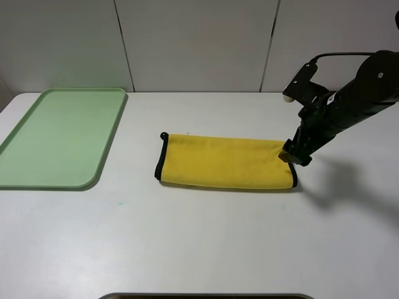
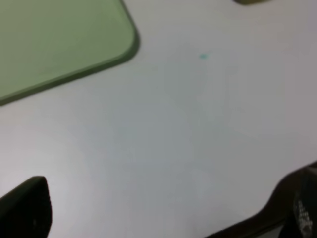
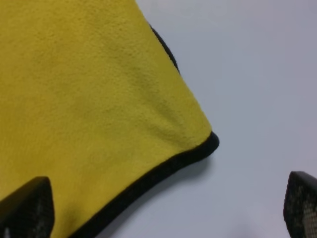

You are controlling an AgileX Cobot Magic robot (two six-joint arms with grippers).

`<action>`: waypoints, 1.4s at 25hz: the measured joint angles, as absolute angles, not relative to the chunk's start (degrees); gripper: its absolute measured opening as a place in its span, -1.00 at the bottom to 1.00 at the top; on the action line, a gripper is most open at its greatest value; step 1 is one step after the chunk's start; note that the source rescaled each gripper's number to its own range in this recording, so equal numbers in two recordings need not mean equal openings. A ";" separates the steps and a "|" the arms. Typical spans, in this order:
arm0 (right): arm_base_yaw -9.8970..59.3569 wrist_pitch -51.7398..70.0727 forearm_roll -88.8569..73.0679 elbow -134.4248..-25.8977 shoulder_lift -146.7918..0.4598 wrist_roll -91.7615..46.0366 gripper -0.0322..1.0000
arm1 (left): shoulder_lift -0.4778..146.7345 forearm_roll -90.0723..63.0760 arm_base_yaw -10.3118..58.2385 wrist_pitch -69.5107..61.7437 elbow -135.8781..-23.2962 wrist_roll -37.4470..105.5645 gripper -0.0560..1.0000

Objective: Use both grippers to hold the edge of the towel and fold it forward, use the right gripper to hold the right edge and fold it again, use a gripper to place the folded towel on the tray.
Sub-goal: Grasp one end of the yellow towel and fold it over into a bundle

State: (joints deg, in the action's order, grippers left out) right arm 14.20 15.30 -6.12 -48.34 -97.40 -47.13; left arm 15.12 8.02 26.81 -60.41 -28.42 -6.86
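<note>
The robot's right gripper will close on the middle of the black-bound edge (image 1: 291,167) (image 3: 141,187) of the yellow towel, at the end farthest from the pale-green tray.
The yellow towel (image 1: 224,162) lies folded into a long strip on the white table, with a small black loop at its back left corner. My right gripper (image 1: 292,156) hangs just over the strip's right end. In the right wrist view the towel (image 3: 89,99) fills most of the picture, and its black-bound edge (image 3: 163,168) runs between the open right gripper (image 3: 166,203) fingers. Nothing is pinched. The pale-green tray (image 1: 59,134) sits empty at the far left. The left gripper (image 2: 158,203) is open above bare table near the tray's corner (image 2: 49,39); that arm is outside the high view.
White wall panels rise behind the table. A small teal speck (image 1: 118,202) marks the tabletop in front of the tray. A dark rim (image 1: 206,296) shows at the table's near edge.
</note>
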 joint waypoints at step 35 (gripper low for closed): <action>14.20 14.01 -6.12 -48.34 -97.40 -31.65 1.00 | -0.09 7.86 1.38 -60.46 -28.42 -6.86 0.95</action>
State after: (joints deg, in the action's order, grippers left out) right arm 14.20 14.01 -6.12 -48.34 -97.40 -31.65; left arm -0.09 7.86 1.38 -60.46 -28.42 -6.86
